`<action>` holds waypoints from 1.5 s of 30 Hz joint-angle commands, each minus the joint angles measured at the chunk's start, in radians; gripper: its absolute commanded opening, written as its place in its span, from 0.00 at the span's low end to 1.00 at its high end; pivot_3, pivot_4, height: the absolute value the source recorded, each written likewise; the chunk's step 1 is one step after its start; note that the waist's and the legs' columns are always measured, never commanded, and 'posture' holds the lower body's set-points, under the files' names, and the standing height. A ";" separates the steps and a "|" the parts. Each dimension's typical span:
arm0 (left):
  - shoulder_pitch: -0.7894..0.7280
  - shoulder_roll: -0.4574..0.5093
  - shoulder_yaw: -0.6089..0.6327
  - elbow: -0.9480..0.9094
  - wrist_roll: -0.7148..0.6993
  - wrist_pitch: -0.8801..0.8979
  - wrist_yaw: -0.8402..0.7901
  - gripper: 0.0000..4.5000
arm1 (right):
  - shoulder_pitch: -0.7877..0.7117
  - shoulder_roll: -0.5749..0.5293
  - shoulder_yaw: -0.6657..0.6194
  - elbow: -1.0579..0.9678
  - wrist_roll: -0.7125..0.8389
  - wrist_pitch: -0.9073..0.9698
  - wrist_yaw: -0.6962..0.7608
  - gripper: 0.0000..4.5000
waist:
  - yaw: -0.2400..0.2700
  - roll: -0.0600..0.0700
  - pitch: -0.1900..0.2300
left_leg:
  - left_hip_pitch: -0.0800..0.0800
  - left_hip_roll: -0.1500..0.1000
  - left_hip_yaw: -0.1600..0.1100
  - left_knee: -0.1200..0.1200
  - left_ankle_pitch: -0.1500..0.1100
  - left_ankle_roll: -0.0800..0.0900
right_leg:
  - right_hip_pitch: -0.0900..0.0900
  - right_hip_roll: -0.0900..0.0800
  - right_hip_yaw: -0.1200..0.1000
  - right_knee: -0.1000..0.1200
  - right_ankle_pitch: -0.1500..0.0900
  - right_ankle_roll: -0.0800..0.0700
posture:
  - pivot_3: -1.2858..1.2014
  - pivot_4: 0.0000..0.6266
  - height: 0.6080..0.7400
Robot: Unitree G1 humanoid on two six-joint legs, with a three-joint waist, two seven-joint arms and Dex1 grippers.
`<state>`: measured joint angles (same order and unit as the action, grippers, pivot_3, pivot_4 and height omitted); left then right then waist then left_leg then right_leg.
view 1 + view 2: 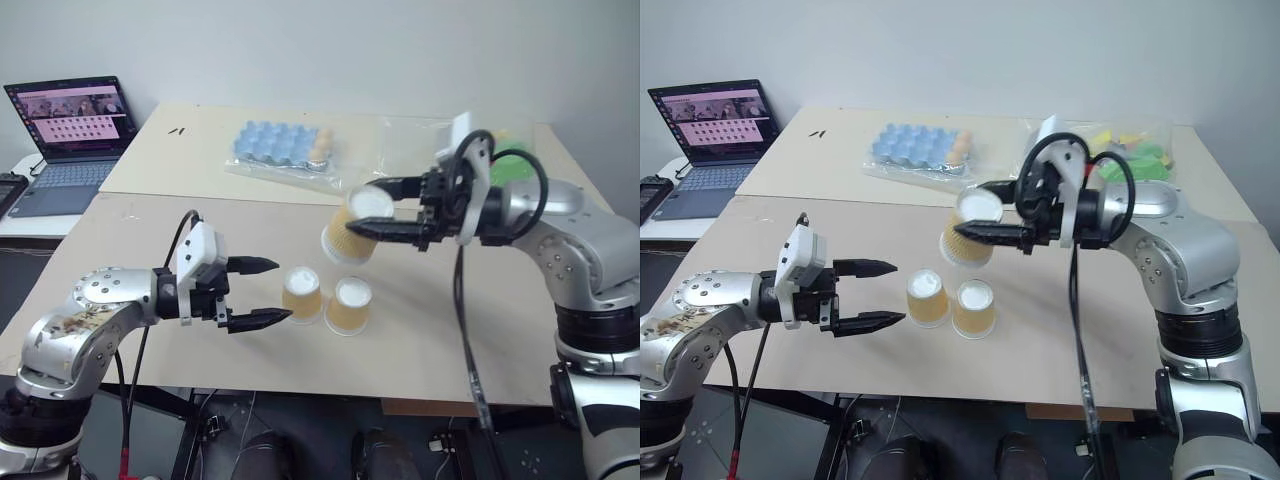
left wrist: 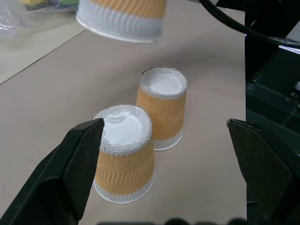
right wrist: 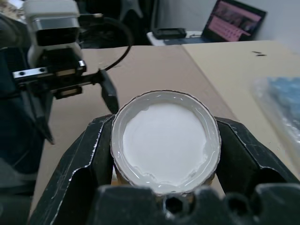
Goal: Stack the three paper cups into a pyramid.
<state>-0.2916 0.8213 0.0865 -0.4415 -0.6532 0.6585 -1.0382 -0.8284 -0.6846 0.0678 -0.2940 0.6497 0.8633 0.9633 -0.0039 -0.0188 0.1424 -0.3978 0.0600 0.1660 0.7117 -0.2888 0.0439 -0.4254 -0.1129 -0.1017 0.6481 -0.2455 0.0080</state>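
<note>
Next, my right gripper lets go of the third paper cup on top of the two standing cups (image 1: 323, 291), bridging their white bases.
Two paper cups stand upside down and side by side on the tan table (image 1: 150, 240), the left one (image 1: 302, 294) touching or nearly touching the right one (image 1: 349, 305). The third paper cup (image 1: 345, 243) hangs tilted in the air above and just behind them, white base toward me. My right gripper (image 1: 362, 207) is shut on its sides; the right wrist view shows that base (image 3: 166, 140) between both fingers. My left gripper (image 1: 280, 290) is open, level with and just left of the standing pair, its fingers framing both cups (image 2: 124, 157) (image 2: 162, 110) without touching.
A blue egg tray (image 1: 285, 145) in a clear bag lies at the back of the table. Green and yellow items (image 1: 1130, 150) in plastic sit at the back right. An open laptop (image 1: 75, 125) stands on a side desk at the far left.
</note>
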 commanded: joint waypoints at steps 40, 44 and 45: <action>-0.019 0.018 0.004 0.006 0.016 -0.019 0.007 1.00 | -0.019 0.067 0.127 -0.041 -0.069 0.023 0.010 0.61 | -0.008 0.000 0.000 | -0.001 0.000 0.000 0.000 0.000 0.000 | -0.001 0.000 0.000 0.000 0.000 0.000 | 0.52 0.24 0.88; -0.021 0.017 0.004 0.005 0.018 -0.017 0.008 1.00 | -0.008 0.076 0.144 -0.048 -0.075 0.024 0.008 0.61 | -0.008 0.000 0.000 | -0.001 0.000 0.000 0.000 0.000 0.000 | -0.001 0.000 0.000 0.000 0.000 0.000 | 0.52 0.24 0.88; -0.022 0.017 0.005 0.005 0.018 -0.017 0.009 1.00 | -0.003 0.078 0.150 -0.046 -0.080 0.020 0.007 0.61 | -0.007 0.000 0.000 | -0.001 0.000 0.000 0.000 0.000 0.000 | -0.001 0.000 0.000 0.000 0.000 0.000 | 0.52 0.24 0.88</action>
<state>-0.2979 0.8345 0.0816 -0.4195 -0.6306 0.6569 -1.0309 -0.8178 -0.6078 0.2257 -0.3083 0.5705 0.8849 0.9748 -0.0112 -0.0188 0.1423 -0.3988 0.0600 0.1662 0.7114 -0.2888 0.0438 -0.4266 -0.1128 -0.1021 0.6481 -0.2455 0.0080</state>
